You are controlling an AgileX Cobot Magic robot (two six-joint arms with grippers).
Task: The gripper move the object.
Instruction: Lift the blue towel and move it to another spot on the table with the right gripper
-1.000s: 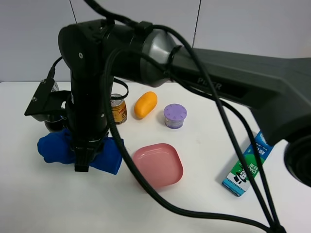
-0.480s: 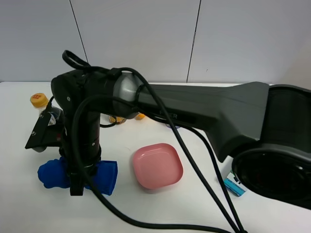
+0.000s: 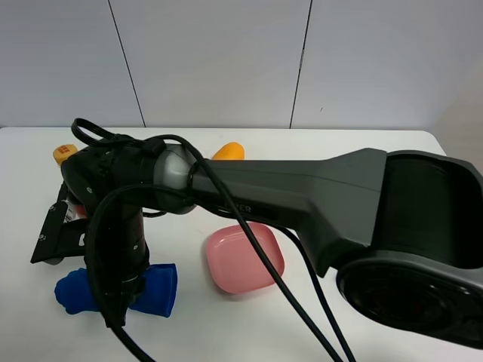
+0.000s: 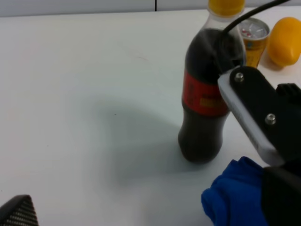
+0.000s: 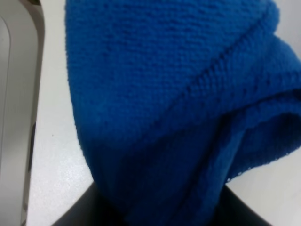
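My right gripper should set the blue cloth free, releasing it on the white table (image 3: 141,305) in front of the cola bottle. The cloth is now held bunched just above the table.
A blue cloth (image 3: 156,289) hangs bunched just above the white table at the front left. It also shows in the left wrist view (image 4: 233,199) and fills the right wrist view (image 5: 169,94). My right arm reaches across the table, and its gripper (image 3: 115,302) points down into the middle of the cloth, shut on it. One of its fingers (image 5: 16,94) runs beside the cloth. Of my left gripper, only one dark fingertip (image 4: 19,212) shows at the picture's corner, well off the middle, with nothing held.
A cola bottle (image 4: 204,103) with a yellow cap (image 3: 64,153) stands just behind the cloth. A can (image 4: 253,40) and an orange object (image 3: 229,151) lie further back. A pink plate (image 3: 245,256) sits to the right of the cloth.
My right gripper and the blue cloth have moved toward the front edge of the table, away from the bottle. The arm now hides the can and the things at the right.
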